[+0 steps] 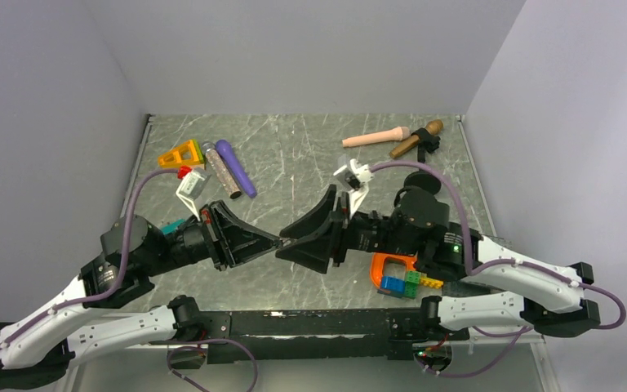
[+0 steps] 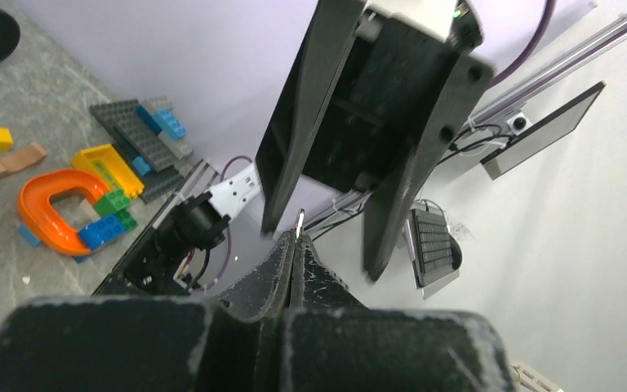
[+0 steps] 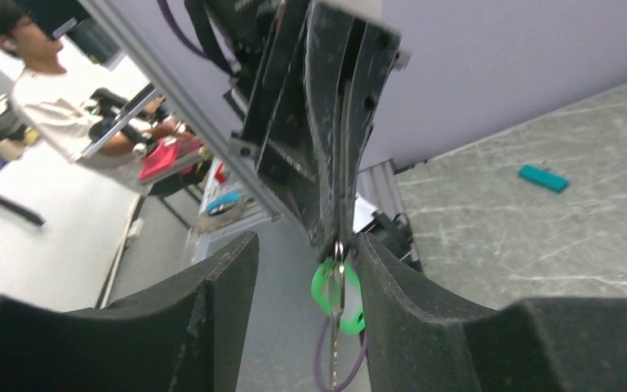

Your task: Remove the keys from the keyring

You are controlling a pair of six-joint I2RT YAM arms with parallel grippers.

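I can see just a sliver of the keyring past my left gripper's fingers, so my right gripper will pinch that end (image 3: 339, 251) of the keyring while my left gripper opens and grips it again.
My left gripper (image 1: 271, 242) is shut on the thin metal keyring (image 2: 300, 219), which sticks out just past its tips (image 2: 295, 241). In the right wrist view the bright green key (image 3: 339, 296) hangs from the ring (image 3: 339, 247) below the left fingers, with a metal blade pointing down. My right gripper (image 1: 294, 243) is open, its jaws either side of the green key (image 3: 306, 245); the key is close to the right-hand finger (image 3: 392, 286). The teal block (image 3: 543, 178) lies loose on the table, beside the left arm (image 1: 178, 224).
An orange U-shaped piece with coloured bricks (image 1: 392, 273) lies under the right arm and shows in the left wrist view (image 2: 53, 204). Further back are a purple cylinder (image 1: 237, 167), an orange triangle (image 1: 181, 153), a toy microphone (image 1: 416, 139) and a beige handle (image 1: 375, 139).
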